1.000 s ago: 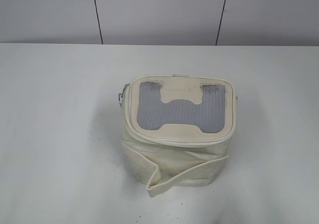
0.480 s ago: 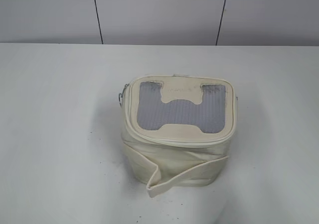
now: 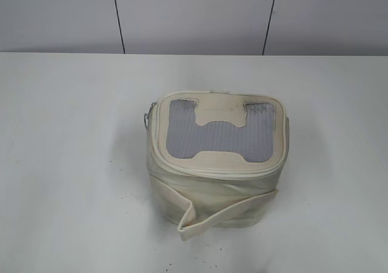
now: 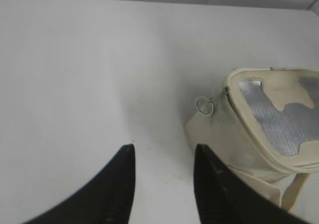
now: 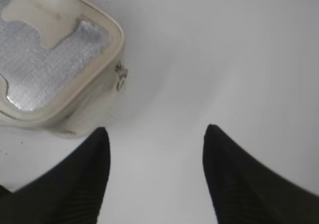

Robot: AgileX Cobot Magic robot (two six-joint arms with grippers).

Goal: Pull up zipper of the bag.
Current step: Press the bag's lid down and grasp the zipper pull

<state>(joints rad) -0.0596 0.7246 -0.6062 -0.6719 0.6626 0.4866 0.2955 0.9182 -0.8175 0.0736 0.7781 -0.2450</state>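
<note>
The robot's left gripper will close on the ring pull (image 3: 146, 121) (image 4: 204, 106) of the silver slider, which hangs at the far corner of the cream-white bag beside the grey mesh top.
The cream-white bag (image 3: 212, 191) stands in the middle of the table, its grey mesh top with the H-shaped patch facing up. The zipper (image 3: 218, 173) runs round its top rim. One silver slider with a ring pull (image 4: 204, 106) hangs at the bag's left corner, also seen in the exterior view (image 3: 147, 116). A second slider (image 5: 120, 77) sits at the right side. My left gripper (image 4: 163, 152) is open and empty over bare table left of the bag (image 4: 239, 134). My right gripper (image 5: 155, 132) is open and empty to the right of the bag (image 5: 45, 64). Neither gripper shows in the exterior view.
The white table (image 3: 66, 164) surrounds the bag on all sides. A loose fabric strap (image 3: 200, 219) hangs across the bag's front side. A grey panelled wall (image 3: 194, 15) stands behind the table's far edge.
</note>
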